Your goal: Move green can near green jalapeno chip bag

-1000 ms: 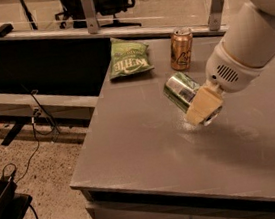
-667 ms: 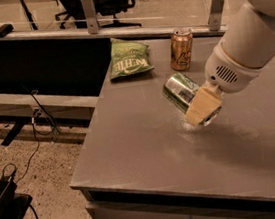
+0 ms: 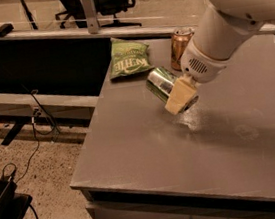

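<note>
My gripper should release the green can on the table at the green jalapeno chip bag's front corner (image 3: pixel 150 74). The can is held just above the table.
The green can (image 3: pixel 158 81) is tilted on its side, one shiny end facing back left, held in my gripper (image 3: pixel 177 96) just above the grey table (image 3: pixel 174 162). One cream finger (image 3: pixel 181 96) covers the can's right part. The gripper is shut on the can. The green jalapeno chip bag (image 3: pixel 130 58) lies flat at the table's back left corner, a short way behind and left of the can. My white arm (image 3: pixel 227 24) comes down from the upper right.
A copper-orange can (image 3: pixel 180 46) stands upright at the back, right of the chip bag and partly behind my arm. The table's left edge drops to the floor with cables (image 3: pixel 35 140). A dark bin (image 3: pixel 1 205) sits at the lower left.
My gripper has moved left and slightly toward the back with the green can, bringing it closer to the chip bag. The bag and the copper can have not moved.
</note>
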Controlling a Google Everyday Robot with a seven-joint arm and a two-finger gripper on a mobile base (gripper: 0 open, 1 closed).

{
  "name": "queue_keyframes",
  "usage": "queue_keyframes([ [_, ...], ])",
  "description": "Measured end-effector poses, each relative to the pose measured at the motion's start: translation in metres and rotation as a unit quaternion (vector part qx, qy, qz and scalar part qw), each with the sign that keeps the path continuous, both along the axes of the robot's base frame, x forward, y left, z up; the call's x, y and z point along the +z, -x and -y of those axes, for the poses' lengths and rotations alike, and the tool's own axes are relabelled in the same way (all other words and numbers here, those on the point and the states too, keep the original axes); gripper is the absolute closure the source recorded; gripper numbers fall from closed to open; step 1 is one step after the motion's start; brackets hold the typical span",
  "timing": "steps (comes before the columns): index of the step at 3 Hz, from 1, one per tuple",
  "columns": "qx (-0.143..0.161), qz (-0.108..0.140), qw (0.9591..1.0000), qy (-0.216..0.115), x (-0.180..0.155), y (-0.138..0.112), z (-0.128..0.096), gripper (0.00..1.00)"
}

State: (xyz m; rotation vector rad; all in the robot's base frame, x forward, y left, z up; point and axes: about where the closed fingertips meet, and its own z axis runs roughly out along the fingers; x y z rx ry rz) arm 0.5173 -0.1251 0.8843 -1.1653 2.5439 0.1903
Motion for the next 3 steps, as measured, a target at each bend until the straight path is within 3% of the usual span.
queue_keyframes([
  [1, 0.006, 0.002, 1.0000, -0.002, 0.001, -0.027, -0.019, 1.00],
  [3, -0.016, -0.020, 0.9996, 0.009, -0.002, -0.072, -0.027, 1.00],
])
